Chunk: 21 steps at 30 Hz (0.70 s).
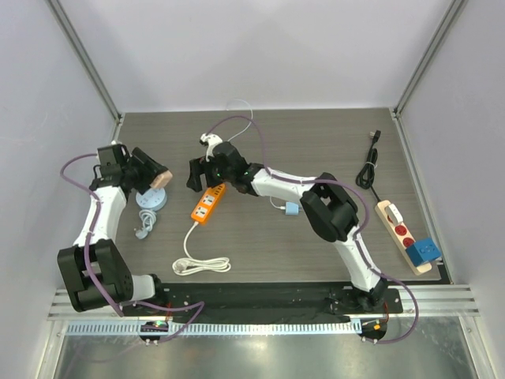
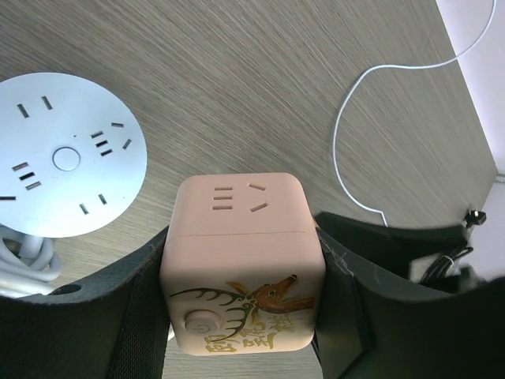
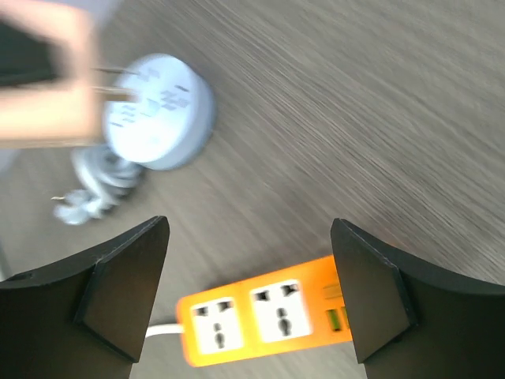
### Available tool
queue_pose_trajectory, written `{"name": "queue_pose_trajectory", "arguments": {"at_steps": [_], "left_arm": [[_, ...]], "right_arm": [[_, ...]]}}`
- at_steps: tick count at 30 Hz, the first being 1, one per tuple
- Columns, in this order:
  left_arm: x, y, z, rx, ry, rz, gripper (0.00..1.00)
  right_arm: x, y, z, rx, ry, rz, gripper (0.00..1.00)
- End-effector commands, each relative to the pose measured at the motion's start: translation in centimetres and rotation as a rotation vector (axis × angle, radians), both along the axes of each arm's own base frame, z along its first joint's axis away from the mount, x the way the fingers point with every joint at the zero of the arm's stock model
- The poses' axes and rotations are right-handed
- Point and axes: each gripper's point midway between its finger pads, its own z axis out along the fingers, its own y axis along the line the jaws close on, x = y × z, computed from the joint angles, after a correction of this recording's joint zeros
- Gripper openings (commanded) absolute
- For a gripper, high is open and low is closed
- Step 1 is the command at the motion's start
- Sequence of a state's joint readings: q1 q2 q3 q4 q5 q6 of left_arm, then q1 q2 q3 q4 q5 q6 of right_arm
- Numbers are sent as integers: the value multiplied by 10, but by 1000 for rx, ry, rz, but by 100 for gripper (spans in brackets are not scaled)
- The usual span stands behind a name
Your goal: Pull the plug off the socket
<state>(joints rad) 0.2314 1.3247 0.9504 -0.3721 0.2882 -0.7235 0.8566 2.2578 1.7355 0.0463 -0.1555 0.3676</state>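
Note:
I should release the pink cube adapter from my left gripper between my right gripper's fingers over the orange strip's far end [image 1: 211, 178].
The dark blue cube plug [image 1: 424, 251] sits plugged into the near end of the beige power strip [image 1: 396, 227] at the table's right edge, far from both grippers. My left gripper [image 1: 158, 175] is at the left, shut on a pink cube adapter [image 2: 241, 268] with a deer print, held just above the round light-blue socket [image 2: 59, 154]. My right gripper [image 1: 202, 170] is open and empty over the far end of the orange strip [image 3: 260, 320], with a jaw on each side [image 3: 248, 292]. The plug and the beige strip do not show in either wrist view.
The beige strip's black cord [image 1: 368, 164] lies coiled at the back right. A small light-blue cube [image 1: 291, 208] on a white cable lies mid-table. The orange strip's white cable [image 1: 201, 264] coils near the front. The round socket [image 1: 151, 199] lies under the left gripper.

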Motion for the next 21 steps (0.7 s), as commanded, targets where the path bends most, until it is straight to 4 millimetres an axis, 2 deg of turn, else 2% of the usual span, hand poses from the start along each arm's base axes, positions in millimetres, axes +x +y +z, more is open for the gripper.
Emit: {"name": "queue_pose_trajectory", "arguments": {"at_steps": [1,3,4,8,9,10,14,18,19,21], "left_arm": [[18,-5,35,25,-121,-58,0],[19,-10,36,19,-123,-78,0],[20,-11,36,18,-125,-88,0],[22,-23,36,4,-132,-134,0],[23,-27,37,1,-141,-147,0],[22,-30,37,-6,-144,-159,0],[23,-39,38,-3,-155,-197,0],[24,-43,33,-24,-142,-208,0],[24,-43,32,-27,-139,-207,0],[23,-45,29,-38,-133,-203,0]], "right_arm": [[-4,4,81,186,-167,15,90],[-5,3,87,232,-160,-4,89],[-7,1,78,230,-143,-8,89],[-19,5,72,278,-85,23,89],[-21,6,81,314,-78,24,89],[-24,5,78,320,-67,27,89],[-25,0,96,393,-76,8,89],[-33,2,100,478,-38,20,89],[-34,3,93,502,11,6,89],[-35,5,105,582,9,4,89]]}}
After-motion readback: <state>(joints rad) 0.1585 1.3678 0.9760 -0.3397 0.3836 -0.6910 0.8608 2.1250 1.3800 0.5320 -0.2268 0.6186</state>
